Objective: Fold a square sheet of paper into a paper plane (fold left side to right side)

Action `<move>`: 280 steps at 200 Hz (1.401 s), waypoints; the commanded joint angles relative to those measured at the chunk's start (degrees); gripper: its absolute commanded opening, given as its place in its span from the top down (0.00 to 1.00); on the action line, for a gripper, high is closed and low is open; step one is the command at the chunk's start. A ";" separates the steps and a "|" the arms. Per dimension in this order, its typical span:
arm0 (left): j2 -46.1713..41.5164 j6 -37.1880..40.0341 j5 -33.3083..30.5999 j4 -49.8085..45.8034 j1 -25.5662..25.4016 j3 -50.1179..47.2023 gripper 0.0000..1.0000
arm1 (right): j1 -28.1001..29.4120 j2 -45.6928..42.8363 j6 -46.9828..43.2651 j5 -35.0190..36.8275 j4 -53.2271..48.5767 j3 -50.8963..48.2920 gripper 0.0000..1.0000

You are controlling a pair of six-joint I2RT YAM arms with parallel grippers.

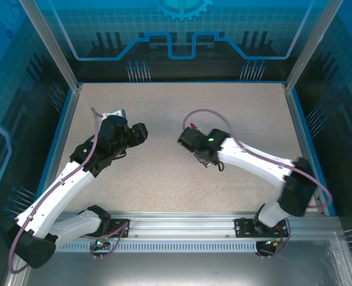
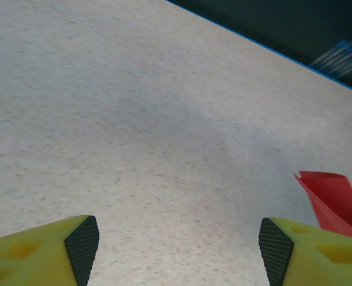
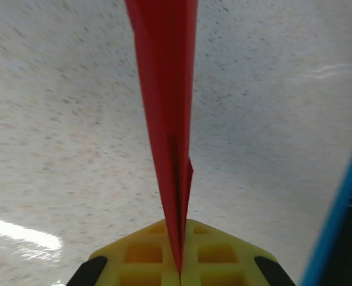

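Observation:
The plane is on its edge in the robot's right gripper, so the robot should lay the plane flat and have the left gripper take its wide end [image 2: 333,199] first.
The square sheet of paper is folded into a slim red paper plane [image 3: 167,89]. My right gripper [image 3: 179,250] is shut on its narrow end, and the creased layers run away from the yellow fingers above the table. From above, a small red tip of the plane [image 1: 193,126] pokes out beside the right gripper [image 1: 186,139] near the table's middle. My left gripper [image 1: 141,132] stands a short way to its left, open, with nothing between its fingers [image 2: 83,244]. In the left wrist view, one red end of the plane [image 2: 336,199] shows at the right edge, clear of the open left gripper [image 2: 178,250].
The speckled beige table [image 1: 181,179] has a blue rim [image 1: 181,82] at the back and dark walls with blue patterns at the back, left and right. A metal rail [image 1: 187,229] with both arm bases runs along the near edge.

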 commanded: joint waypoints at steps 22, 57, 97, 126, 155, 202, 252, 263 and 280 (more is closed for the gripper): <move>-2.96 -0.18 -6.44 -3.38 0.45 -0.43 0.23 | 5.70 19.97 2.52 19.32 -15.20 10.19 0.96; -3.52 0.72 -6.11 -4.06 0.53 -0.60 0.22 | 6.47 31.93 2.04 19.44 -16.06 15.35 0.96; -3.86 0.74 -5.79 -4.14 0.53 -1.66 0.22 | 7.44 37.85 3.24 14.79 -15.41 17.23 0.86; -3.30 0.19 -4.94 -4.25 0.59 -2.10 0.21 | 9.12 35.59 2.04 8.29 -12.30 14.75 0.69; -2.02 -1.81 -1.16 -3.86 0.59 -3.57 0.21 | 10.94 28.76 1.54 -0.40 -9.08 10.14 0.49; 0.40 -5.54 8.70 0.95 0.58 -7.89 0.19 | 10.64 10.10 3.19 -11.41 -4.06 1.02 0.26; 12.33 -14.23 28.93 20.16 -0.48 -14.23 0.19 | -5.64 -15.28 -0.17 -35.04 17.64 -13.86 0.18; 16.68 -15.18 31.25 23.69 -1.32 -13.62 0.20 | -10.64 -19.61 -0.10 -42.08 23.31 -17.70 0.16; 23.35 -15.60 32.86 26.91 -3.07 -11.17 0.21 | -17.30 -24.13 0.56 -50.32 29.67 -22.50 0.14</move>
